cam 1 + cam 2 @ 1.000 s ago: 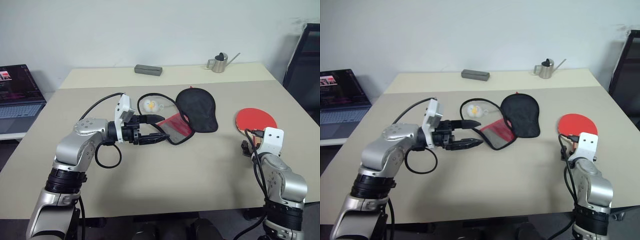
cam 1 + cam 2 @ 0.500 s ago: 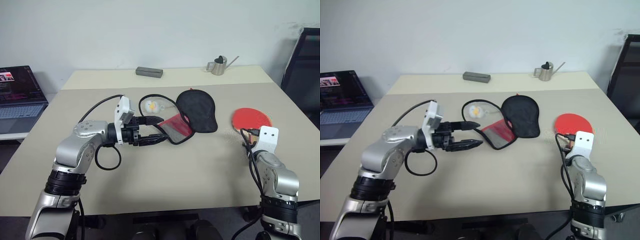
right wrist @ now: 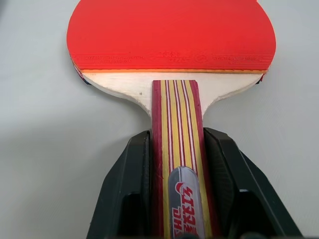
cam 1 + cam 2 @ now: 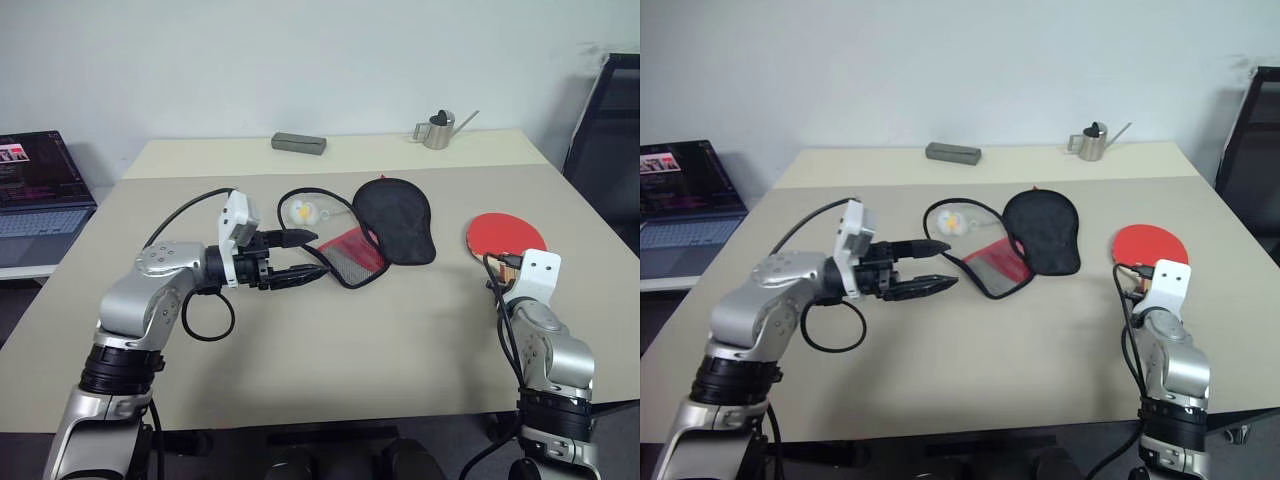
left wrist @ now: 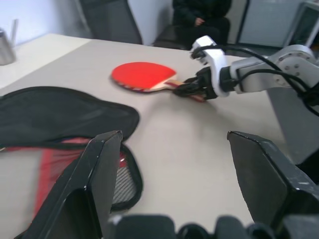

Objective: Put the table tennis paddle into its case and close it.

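Observation:
I need to release the table tennis paddle from my right gripper on the black lining of the open case [image 4: 397, 212], beside the red mesh-pocket front.
The table tennis paddle [image 4: 505, 233] lies flat at the table's right side, red rubber up, handle toward me. My right gripper [image 3: 177, 137] is shut on the striped wooden handle [image 3: 175, 107], one finger on each side. The case [image 4: 395, 220] lies open in the middle of the table, black lining up, with its red mesh-pocket front [image 4: 350, 253] folded out to the left and a yellow-white plush charm [image 4: 303, 212] beside it. My left gripper [image 4: 318, 255] hovers open just left of the red front, pointing right at it, holding nothing.
A grey rectangular box [image 4: 298, 144] and a small metal watering can [image 4: 437, 130] stand along the far edge. A laptop [image 4: 35, 190] sits on a side table at left. A dark chair [image 4: 605, 130] stands at right. A seated person [image 5: 202, 15] is beyond the table.
My right gripper's fingers have closed in on the paddle's handle. Both arms stay about where they were, and the case has not moved.

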Controlling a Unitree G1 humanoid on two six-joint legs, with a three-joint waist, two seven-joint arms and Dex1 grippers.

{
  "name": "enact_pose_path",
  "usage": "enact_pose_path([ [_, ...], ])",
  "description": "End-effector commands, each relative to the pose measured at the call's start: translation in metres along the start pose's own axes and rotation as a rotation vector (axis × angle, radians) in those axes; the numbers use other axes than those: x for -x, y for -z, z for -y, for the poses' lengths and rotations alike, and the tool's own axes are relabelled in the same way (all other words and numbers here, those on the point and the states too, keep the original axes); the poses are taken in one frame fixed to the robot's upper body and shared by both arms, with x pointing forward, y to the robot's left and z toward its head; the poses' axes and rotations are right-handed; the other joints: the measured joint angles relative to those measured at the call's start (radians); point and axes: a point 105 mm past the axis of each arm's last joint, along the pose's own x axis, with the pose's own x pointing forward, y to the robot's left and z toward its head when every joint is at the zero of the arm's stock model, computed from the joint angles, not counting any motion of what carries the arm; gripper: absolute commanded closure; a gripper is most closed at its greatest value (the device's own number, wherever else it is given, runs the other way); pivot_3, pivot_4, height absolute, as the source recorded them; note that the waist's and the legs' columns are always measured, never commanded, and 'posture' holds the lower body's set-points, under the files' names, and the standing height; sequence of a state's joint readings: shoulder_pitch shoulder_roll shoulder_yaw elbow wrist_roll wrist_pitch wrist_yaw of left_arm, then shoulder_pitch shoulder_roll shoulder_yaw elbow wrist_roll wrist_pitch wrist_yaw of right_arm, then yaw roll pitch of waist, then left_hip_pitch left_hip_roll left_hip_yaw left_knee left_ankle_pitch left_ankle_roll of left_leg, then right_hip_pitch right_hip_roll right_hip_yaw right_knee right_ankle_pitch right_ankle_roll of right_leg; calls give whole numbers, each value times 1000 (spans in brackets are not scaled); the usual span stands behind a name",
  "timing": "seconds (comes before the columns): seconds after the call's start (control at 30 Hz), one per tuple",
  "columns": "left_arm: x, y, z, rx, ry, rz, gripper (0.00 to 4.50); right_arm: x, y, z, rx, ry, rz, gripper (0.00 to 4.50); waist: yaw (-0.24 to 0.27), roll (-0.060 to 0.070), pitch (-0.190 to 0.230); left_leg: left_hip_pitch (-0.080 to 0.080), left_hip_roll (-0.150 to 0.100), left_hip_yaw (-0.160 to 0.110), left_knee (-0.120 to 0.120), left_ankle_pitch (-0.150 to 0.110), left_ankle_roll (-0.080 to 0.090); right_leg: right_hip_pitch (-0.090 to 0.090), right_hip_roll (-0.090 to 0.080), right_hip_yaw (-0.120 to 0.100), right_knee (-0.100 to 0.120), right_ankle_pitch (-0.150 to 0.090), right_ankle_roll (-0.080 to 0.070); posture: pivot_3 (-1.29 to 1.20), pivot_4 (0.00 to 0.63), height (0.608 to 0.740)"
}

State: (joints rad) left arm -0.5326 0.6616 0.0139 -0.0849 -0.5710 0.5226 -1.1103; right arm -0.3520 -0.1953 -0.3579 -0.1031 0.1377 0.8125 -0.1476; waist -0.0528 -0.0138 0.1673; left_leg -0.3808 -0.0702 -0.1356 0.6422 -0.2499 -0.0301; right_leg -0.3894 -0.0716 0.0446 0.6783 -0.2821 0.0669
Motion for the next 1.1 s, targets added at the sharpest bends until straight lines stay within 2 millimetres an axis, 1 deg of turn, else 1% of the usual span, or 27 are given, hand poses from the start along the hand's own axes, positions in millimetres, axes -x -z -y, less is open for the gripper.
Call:
enact_pose_path([
  [0.03, 12, -13, -4, -45, -43, 25, 796, 11, -49, -20, 3, -74, 177, 3271, -3, 0, 0, 0, 0, 0, -1, 0, 0, -1, 0, 0, 0, 0, 0, 0, 150, 740],
  [0.23, 23, -14, -8, -50, -84, 19, 796, 25, -72, -59, 54, -223, 263, 3271, -6, 1, 1, -2, 1, 2, -8, 0, 0, -6, 0, 1, -2, -1, -1, 0, 150, 740],
  [0.37, 28, -14, -11, -56, -109, 14, 796, 29, -77, -82, 79, -308, 272, 3271, -3, 1, 1, -2, 2, 2, -11, 0, 0, -7, 0, 0, -4, -2, -2, 0, 150, 740],
  [0.43, 29, -14, -13, -58, -116, 14, 796, 27, -78, -90, 87, -330, 271, 3271, -2, 1, 1, -3, 2, 1, -12, 0, -1, -7, 0, 0, -6, -2, -2, 0, 150, 740],
  [0.63, 33, -15, -15, -60, -134, 15, 796, 18, -86, -129, 119, -408, 287, 3271, -5, 1, 1, -3, 2, 2, -13, 0, -1, -8, 0, 1, -5, -2, -2, 0, 150, 740],
  [0.77, 34, -15, -15, -56, -146, 19, 796, 9, -79, -158, 136, -453, 265, 3271, -7, 1, 1, -4, 3, 4, -13, 0, -1, -12, 1, 1, -4, -1, -2, 0, 150, 740],
  [0.83, 34, -15, -15, -55, -151, 21, 796, 3, -77, -168, 148, -464, 264, 3271, -8, 1, 1, -6, 3, 5, -13, 0, -1, -14, 1, 2, -3, -1, -2, 0, 150, 740],
  [0.97, 35, -14, -13, -53, -159, 24, 796, -7, -75, -186, 162, -473, 262, 3271, -8, 1, 1, -9, 3, 4, -13, 1, -3, -17, 1, 1, -2, -1, -2, 0, 150, 740],
  [1.1, 36, -14, -12, -51, -166, 25, 796, -15, -69, -195, 181, -472, 255, 3271, -10, 1, 1, -10, 3, 4, -12, 2, -5, -18, 1, 1, -2, -1, -2, 0, 150, 740],
])
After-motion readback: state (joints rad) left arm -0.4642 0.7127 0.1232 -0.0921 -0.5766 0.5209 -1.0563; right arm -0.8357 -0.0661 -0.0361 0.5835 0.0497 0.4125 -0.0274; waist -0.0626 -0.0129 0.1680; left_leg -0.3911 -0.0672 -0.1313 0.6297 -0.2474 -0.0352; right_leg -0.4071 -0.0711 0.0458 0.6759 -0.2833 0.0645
